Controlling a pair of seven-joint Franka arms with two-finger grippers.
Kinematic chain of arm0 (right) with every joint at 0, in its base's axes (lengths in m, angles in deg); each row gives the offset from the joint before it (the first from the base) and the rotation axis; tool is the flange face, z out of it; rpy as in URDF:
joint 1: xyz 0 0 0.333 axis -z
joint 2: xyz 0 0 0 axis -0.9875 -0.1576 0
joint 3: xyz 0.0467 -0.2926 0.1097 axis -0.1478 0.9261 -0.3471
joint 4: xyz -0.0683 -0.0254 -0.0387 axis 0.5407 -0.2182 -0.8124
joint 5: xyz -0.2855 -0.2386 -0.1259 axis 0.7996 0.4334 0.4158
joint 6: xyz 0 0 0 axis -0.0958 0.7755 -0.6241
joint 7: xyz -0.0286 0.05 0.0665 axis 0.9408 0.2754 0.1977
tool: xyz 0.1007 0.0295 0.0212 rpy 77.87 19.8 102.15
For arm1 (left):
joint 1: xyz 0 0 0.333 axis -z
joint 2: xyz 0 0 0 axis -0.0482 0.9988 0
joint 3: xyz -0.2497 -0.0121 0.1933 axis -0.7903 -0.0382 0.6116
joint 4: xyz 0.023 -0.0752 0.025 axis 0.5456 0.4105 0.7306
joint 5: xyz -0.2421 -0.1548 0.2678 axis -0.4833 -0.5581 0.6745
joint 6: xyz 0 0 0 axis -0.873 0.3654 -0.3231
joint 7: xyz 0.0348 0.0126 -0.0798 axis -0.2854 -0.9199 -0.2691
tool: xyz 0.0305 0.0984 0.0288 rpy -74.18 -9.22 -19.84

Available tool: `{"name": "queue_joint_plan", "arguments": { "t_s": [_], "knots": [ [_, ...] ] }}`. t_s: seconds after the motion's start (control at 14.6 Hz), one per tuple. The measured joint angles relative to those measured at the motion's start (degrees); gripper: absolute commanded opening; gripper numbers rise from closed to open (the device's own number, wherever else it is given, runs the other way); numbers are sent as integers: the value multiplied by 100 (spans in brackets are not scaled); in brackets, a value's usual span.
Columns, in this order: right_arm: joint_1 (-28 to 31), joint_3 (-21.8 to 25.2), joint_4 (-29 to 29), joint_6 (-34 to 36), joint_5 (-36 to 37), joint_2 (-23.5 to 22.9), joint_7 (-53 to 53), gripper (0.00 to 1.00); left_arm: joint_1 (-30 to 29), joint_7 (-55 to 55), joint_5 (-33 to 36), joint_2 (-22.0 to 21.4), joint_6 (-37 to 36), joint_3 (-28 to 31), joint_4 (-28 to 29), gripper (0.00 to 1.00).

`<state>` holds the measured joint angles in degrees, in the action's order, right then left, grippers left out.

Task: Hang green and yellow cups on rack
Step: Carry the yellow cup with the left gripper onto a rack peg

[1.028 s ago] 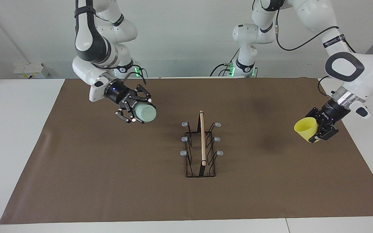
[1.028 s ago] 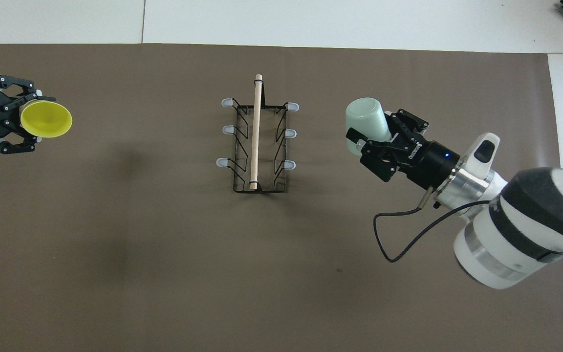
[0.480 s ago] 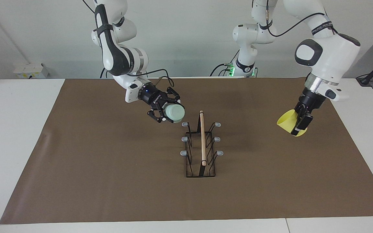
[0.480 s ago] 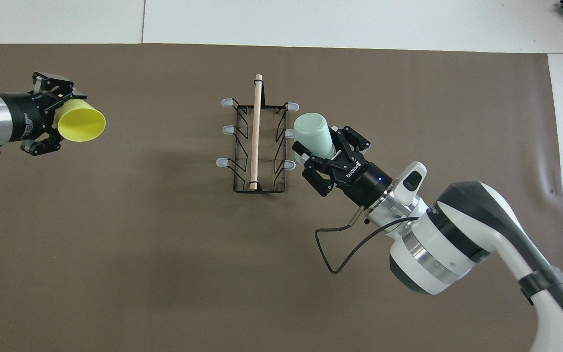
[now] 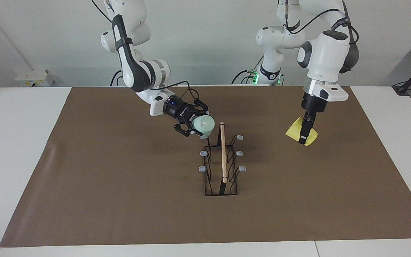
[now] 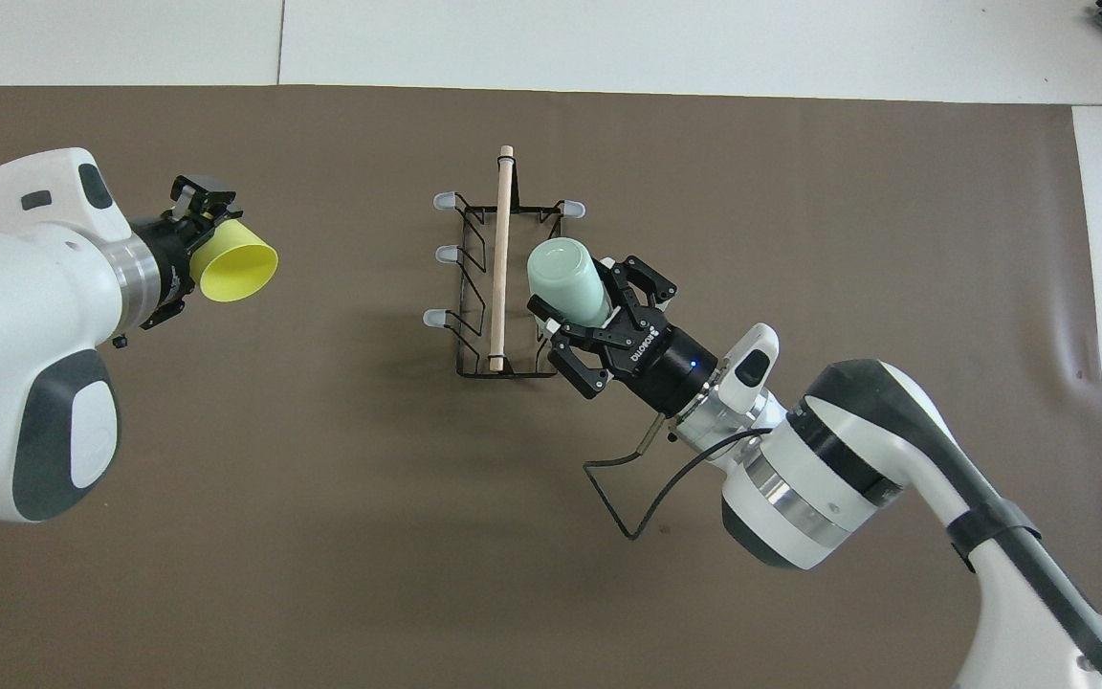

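Next, my right gripper lets go of the mint green cup once it is on the rack's end peg [image 6: 556,322] that sits nearest the looping black cable.
The black wire rack [image 5: 222,160] [image 6: 503,277], topped by a wooden rod, stands mid-mat with bare grey-tipped prongs. My right gripper [image 5: 196,124] [image 6: 589,301] is shut on the mint green cup [image 5: 204,124] [image 6: 565,280]. The cup is tilted, its closed base toward the rod, just above the rack's prongs on the right arm's side. My left gripper [image 5: 305,134] [image 6: 202,239] is shut on the yellow cup [image 5: 294,130] [image 6: 237,273]. It hangs over the mat toward the left arm's end, apart from the rack, mouth turned toward the rack.
A brown mat [image 5: 120,200] [image 6: 321,536] covers most of the white table [image 5: 13,142]. A small white box [image 5: 32,76] sits at the table's corner near the right arm's base. A black cable [image 6: 637,488] loops under the right wrist.
Both arms swung in toward the rack. The right one carried the green cup from open mat to just above the prongs. The left one brought the yellow cup closer and turned downward.
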<state>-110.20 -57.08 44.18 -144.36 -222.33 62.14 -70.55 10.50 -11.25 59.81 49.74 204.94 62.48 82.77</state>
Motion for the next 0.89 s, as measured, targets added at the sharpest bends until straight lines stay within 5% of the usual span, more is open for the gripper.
{"name": "queue_joint_plan", "arguments": {
  "t_s": [0.27,0.55,0.89],
  "knots": [
    [50,79,-19,671,-79,-526,-326,0,1,1015,1455,-1,25,-457,4,0],
    [39,87,-41,574,-79,-468,-327,0,4,2694,3438,16,22,-975,56,0],
    [35,71,-24,462,-69,-490,-441,0,7,3918,4959,68,-411,-1595,134,0]
  ]
}}
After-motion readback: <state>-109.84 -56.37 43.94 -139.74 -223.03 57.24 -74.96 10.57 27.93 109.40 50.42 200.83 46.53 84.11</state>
